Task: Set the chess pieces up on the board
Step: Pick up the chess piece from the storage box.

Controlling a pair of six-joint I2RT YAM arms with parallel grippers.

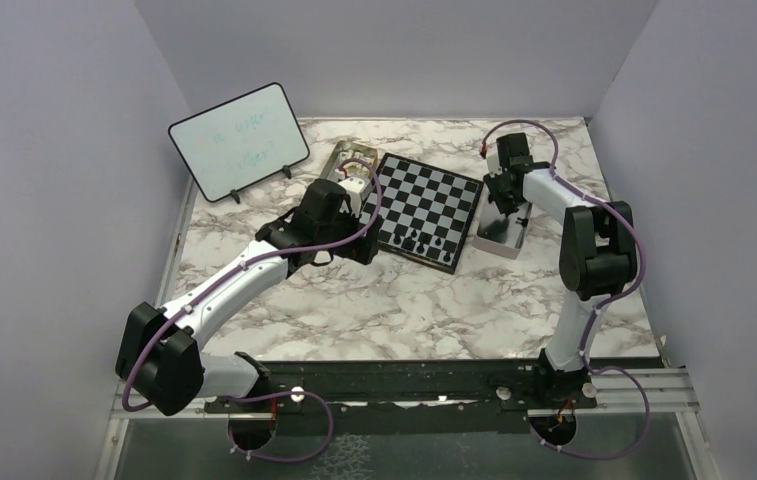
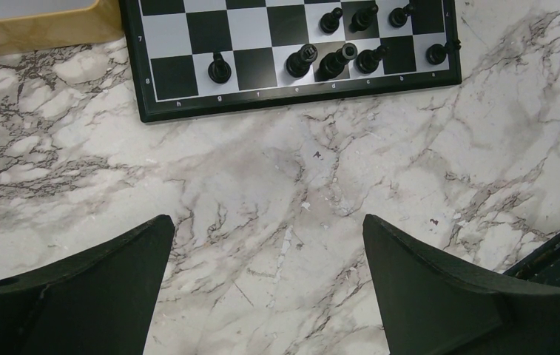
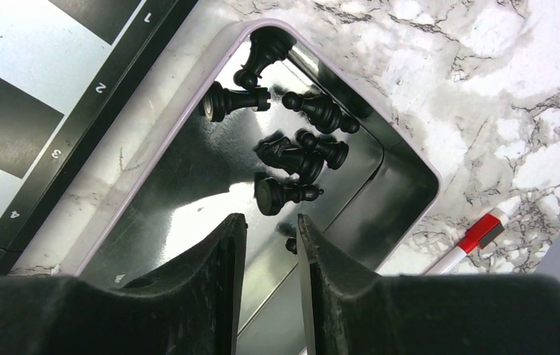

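The black piece just past my fingers lies on its side, so my right gripper will take the piece's base (image 3: 268, 197) and offer its top to my left gripper.
The board (image 1: 424, 200) lies at the table's middle back, with several black chess pieces (image 1: 424, 240) upright on its near rows, also seen in the left wrist view (image 2: 332, 63). My left gripper (image 2: 265, 222) is wide open over bare marble just off the board's (image 2: 188, 107) near edge, holding nothing. My right gripper (image 3: 271, 220) hovers over a silver tin (image 3: 151, 185) right of the board (image 3: 32, 96). Its jaws stand a narrow gap apart with nothing between them. Several black pieces (image 3: 291, 151) lie on their sides in the tin, just beyond the fingertips.
A white dry-erase board (image 1: 239, 140) stands at the back left. A gold tin (image 1: 339, 160) sits by the board's left corner, partly under my left wrist. A red-and-white marker (image 3: 480, 235) lies on the marble beside the silver tin (image 1: 502, 238).
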